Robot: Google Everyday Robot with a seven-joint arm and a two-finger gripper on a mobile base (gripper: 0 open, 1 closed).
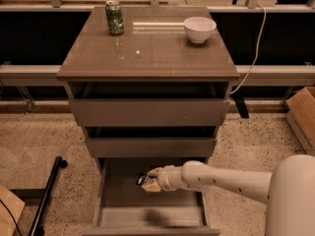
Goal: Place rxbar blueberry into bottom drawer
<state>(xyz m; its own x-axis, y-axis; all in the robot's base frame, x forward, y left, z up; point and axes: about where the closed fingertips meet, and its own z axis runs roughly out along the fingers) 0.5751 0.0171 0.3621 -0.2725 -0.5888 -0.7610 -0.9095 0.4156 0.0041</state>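
Next, my gripper lets go of the rxbar blueberry on the bottom drawer's grey bottom point(136, 197), off centre toward the black pole.
The bottom drawer point(120, 203) of the grey-brown cabinet is pulled out, its grey inside showing. My gripper point(151, 182) reaches in from the right, over the drawer's back half, with the white arm point(221, 181) behind it. It is shut on the rxbar blueberry point(141, 179), a small dark bar sticking out to the left of the tan fingers point(153, 186). The bar is held a little above the drawer floor. A blurred shadow lies on the floor nearer the drawer front.
The two shallower drawers point(147, 112) above stand slightly open. A green can point(114, 17) and a white bowl point(199, 28) sit on the cabinet top point(147, 53). A cardboard box point(302, 114) is at the right, a black pole point(47, 198) on the floor at the left.
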